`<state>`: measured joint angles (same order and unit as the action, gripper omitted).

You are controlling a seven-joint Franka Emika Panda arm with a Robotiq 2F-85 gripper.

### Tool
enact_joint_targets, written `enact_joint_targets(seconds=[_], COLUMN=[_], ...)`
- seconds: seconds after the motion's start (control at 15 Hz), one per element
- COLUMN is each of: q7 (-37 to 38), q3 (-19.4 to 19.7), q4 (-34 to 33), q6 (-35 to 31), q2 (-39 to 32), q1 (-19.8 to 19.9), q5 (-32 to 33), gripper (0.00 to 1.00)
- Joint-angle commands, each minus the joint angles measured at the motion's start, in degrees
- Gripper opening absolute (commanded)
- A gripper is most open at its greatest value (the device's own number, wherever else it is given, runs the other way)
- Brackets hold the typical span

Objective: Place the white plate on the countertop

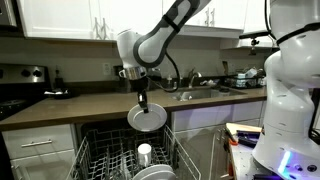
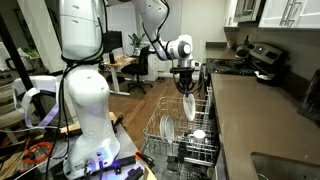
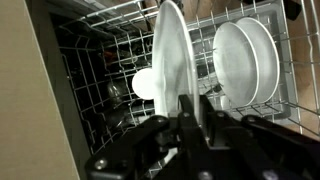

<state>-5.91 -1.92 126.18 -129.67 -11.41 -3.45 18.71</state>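
Observation:
My gripper should release the white plate on the countertop (image 1: 135, 102) behind the dishwasher rack, near the sink.
My gripper (image 1: 143, 100) is shut on the rim of a round white plate (image 1: 147, 118) and holds it in the air above the open dishwasher rack (image 1: 100, 158). The plate also shows in an exterior view (image 2: 189, 106), hanging edge-on under the gripper (image 2: 185, 85). In the wrist view the plate (image 3: 170, 55) stands edge-on between the jaws (image 3: 190, 110). Other white plates (image 3: 248, 60) stand upright in the rack (image 2: 170, 135). The dark-brown countertop (image 1: 90, 104) runs behind the rack, and in an exterior view (image 2: 255, 120) beside it.
A small white cup (image 1: 145, 153) stands in the rack, also seen in the wrist view (image 3: 143, 83). A steel sink with faucet (image 1: 195, 90) is inset in the counter. A stove (image 1: 15, 100) sits at one end. A white robot body (image 2: 85, 90) stands nearby.

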Motion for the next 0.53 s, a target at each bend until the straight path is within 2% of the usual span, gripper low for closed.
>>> enact_joint_targets(seconds=[0.0,0.47], q7=[4.4,11.9], q3=[0.6,0.5], q4=[0.5,-0.3], q6=[2.6,4.0], q2=[3.4,4.3], q1=[-1.3,-2.2], q5=[5.4,18.3], gripper=[0.07,0.07])
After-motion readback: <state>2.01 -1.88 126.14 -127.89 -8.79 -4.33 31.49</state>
